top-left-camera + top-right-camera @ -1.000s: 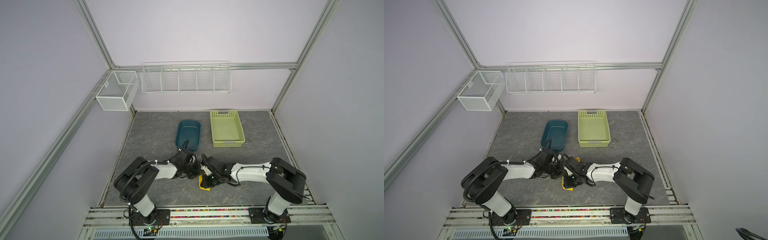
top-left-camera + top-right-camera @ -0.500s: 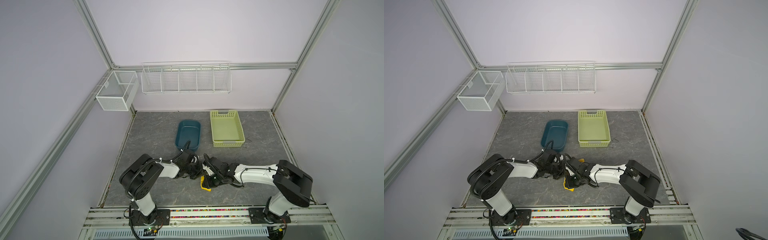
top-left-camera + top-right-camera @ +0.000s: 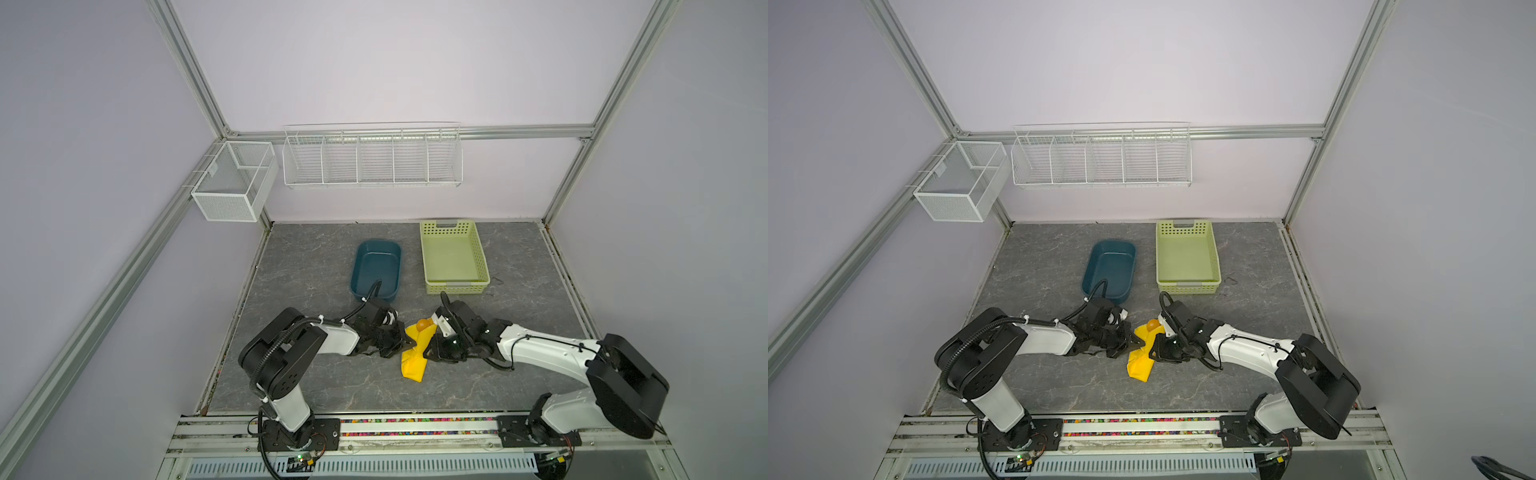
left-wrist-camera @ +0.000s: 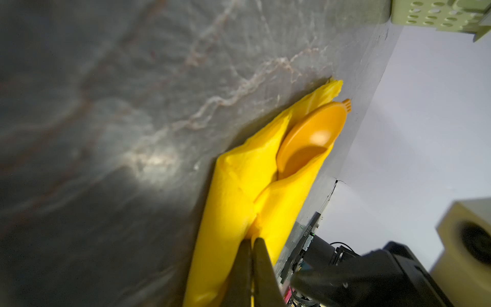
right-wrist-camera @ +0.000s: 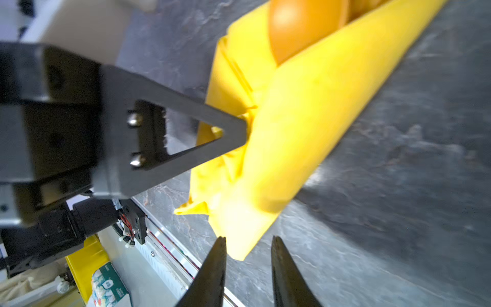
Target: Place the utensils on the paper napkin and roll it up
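The napkin's near end splays open below the left gripper's pinch, so the robot's right gripper should back off and pinch the napkin's loose flap (image 5: 197, 204) there.
The yellow paper napkin (image 3: 413, 361) (image 3: 1140, 363) lies as a loose roll on the grey table between both arms. An orange spoon bowl (image 3: 423, 323) (image 4: 310, 135) (image 5: 303, 24) sticks out of its far end, with fork tines (image 4: 346, 104) just behind it. The other parts of the utensils are hidden inside the roll. My left gripper (image 3: 409, 341) (image 4: 252, 240) is shut, pinching a fold at the roll's middle. My right gripper (image 3: 428, 353) (image 5: 248, 239) is open, its fingertips level with the roll's near corner and holding nothing.
A dark blue tub (image 3: 376, 266) and a pale green perforated basket (image 3: 453, 257) stand behind the arms. White wire racks (image 3: 372, 156) hang on the back wall. The metal rail (image 3: 415, 426) runs along the table's front edge, close to the roll.
My right gripper's jaws have opened and let go of the napkin, and it has drawn back a little. More of the yellow roll shows. The left gripper has stayed shut on the fold.
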